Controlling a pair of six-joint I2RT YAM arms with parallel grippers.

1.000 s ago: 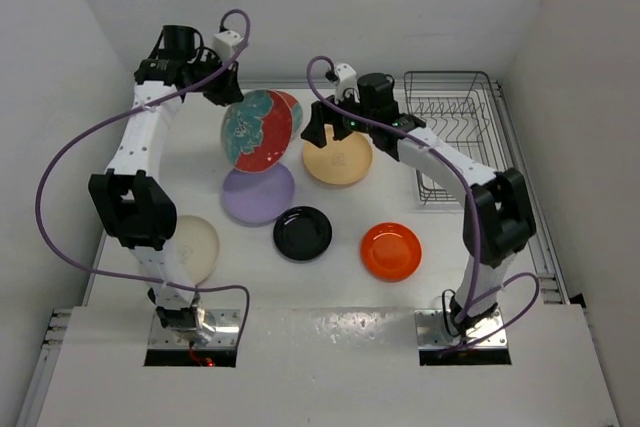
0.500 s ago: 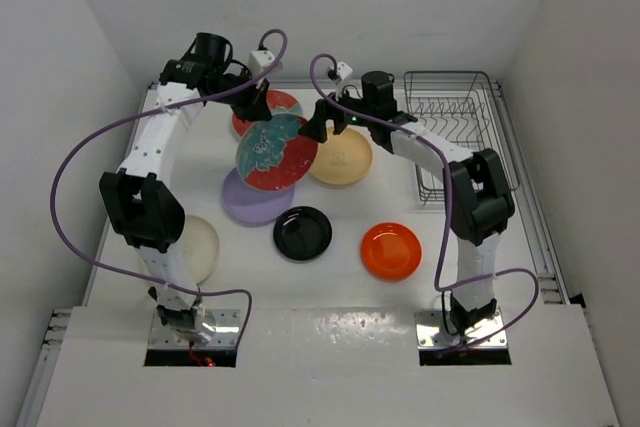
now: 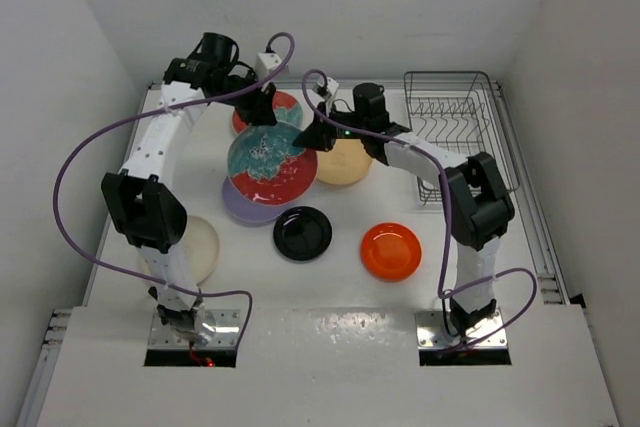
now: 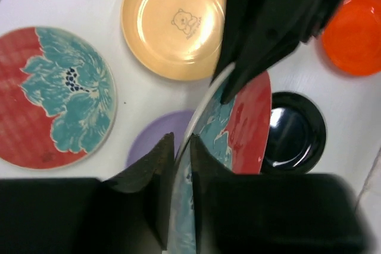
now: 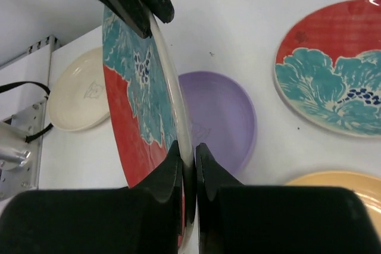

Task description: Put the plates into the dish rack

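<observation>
I should use my right gripper to set the red flowered plate, now tilted above the lavender plate, down upright at the dish rack's back end [image 3: 477,116], next to the side of the dish rack, and release it there.
A red plate with a teal flower [image 3: 270,162] hangs tilted above the lavender plate [image 3: 245,209], between both grippers. My right gripper [image 3: 312,137] is shut on its right rim; in the right wrist view the fingers [image 5: 189,150] pinch the white edge of the plate [image 5: 134,87]. My left gripper [image 3: 262,112] straddles the far rim [image 4: 183,144], close on both sides; whether it presses I cannot tell. A second red flowered plate [image 3: 285,107] lies flat behind. The dish rack [image 3: 450,107] stands at the back right with no plate in it.
Flat on the table lie a pale yellow plate [image 3: 345,162] under the right arm, a black plate [image 3: 302,233], an orange plate [image 3: 391,251] and a cream plate [image 3: 195,247] at the left. White walls close in the table at the left, back and right.
The left arm carried the flowered plate forward and right, over the lavender plate. The right gripper swung left to meet it and shut on its rim.
</observation>
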